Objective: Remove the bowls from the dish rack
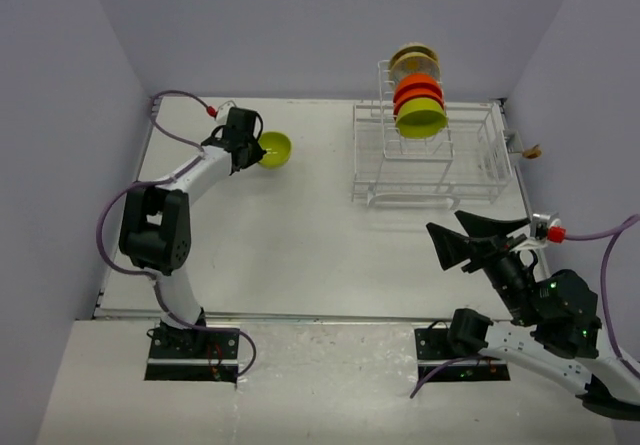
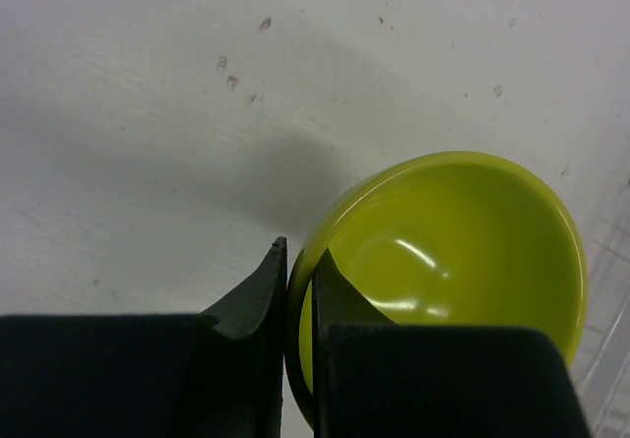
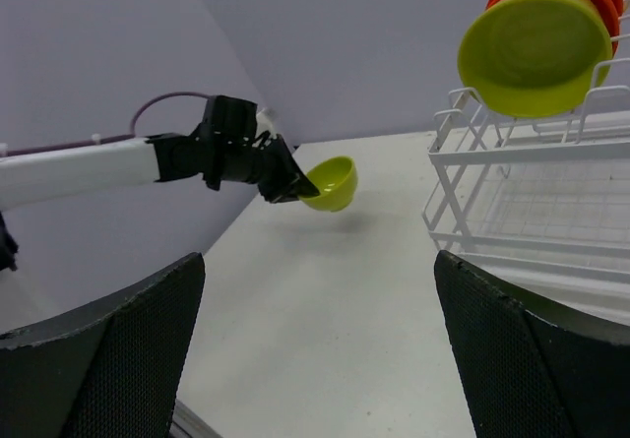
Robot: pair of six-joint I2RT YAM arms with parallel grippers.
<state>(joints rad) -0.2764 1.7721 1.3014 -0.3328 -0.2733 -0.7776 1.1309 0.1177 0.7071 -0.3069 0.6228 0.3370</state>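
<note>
The robot's left gripper should release the lime-green bowl, now hanging just above the table, on the open white table (image 1: pixel 260 149) (image 2: pixel 340 128) near the back wall, away from the dish rack.
My left gripper (image 1: pixel 247 143) is shut on the rim of a lime-green bowl (image 1: pixel 274 149) at the table's far left. In the left wrist view its fingertips (image 2: pixel 276 261) pinch the bowl's wall (image 2: pixel 463 251), one inside and one outside. The right wrist view shows this bowl (image 3: pixel 333 182) hanging just above the table over its shadow. The white wire dish rack (image 1: pixel 470 170) stands at the far right. In its upright section sit two cream bowls (image 1: pixel 413 60), two orange-red bowls (image 1: pixel 418 90) and a second lime-green bowl (image 1: pixel 421 118). My right gripper (image 1: pixel 452 233) is open and empty, near the rack's front.
Lilac walls close in the table on the left, back and right. A small tan object (image 1: pixel 533 151) sticks out of the right wall beside the rack. The rack's low basket (image 3: pixel 551 212) holds nothing that I can see.
</note>
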